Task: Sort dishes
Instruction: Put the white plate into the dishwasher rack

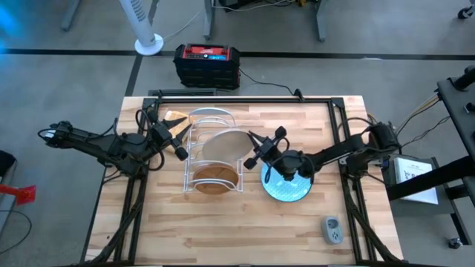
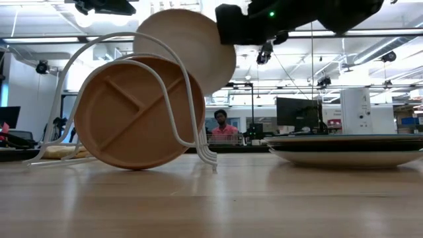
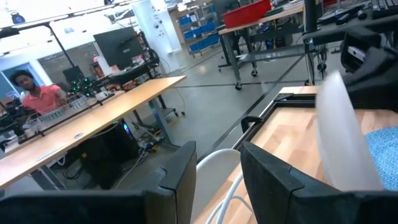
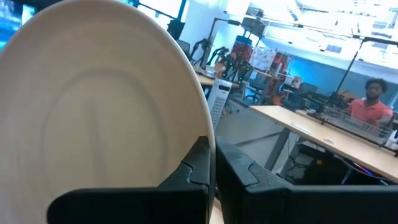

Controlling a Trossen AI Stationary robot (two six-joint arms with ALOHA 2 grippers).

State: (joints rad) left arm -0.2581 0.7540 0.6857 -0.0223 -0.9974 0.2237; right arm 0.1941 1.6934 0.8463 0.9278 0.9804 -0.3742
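Observation:
The off-white plate will go from my right gripper into the rack slot [image 1: 220,162] just behind the brown wooden divided plate.
A white wire rack [image 1: 211,152] stands mid-table. A brown wooden divided plate [image 2: 132,112] stands on edge in the rack's near slot, leaning on a wire hoop. My right gripper [image 1: 250,154] is shut on an off-white plate [image 1: 223,144] over the middle of the rack. A light blue plate [image 1: 288,187] lies flat under my right arm. My left gripper [image 1: 180,148] is open at the rack's left side. A rack wire [image 3: 217,168] shows between its fingers; I cannot tell whether they touch it. My right gripper pinches the off-white plate's rim [image 4: 202,134] on the plate's right side, one finger on each face. The fingers come from the table's right. The plate [image 2: 192,46] stands on edge, tilted, its upper part above the rack's top wires; its lower edge is hidden behind the wooden plate.
A tan block [image 1: 174,117] lies at the rack's far left corner. A small grey device [image 1: 332,230] lies near the table's front right. A black and red box [image 1: 208,63] stands on the floor beyond the far edge. A man in a pink shirt is at a desk in the room behind.

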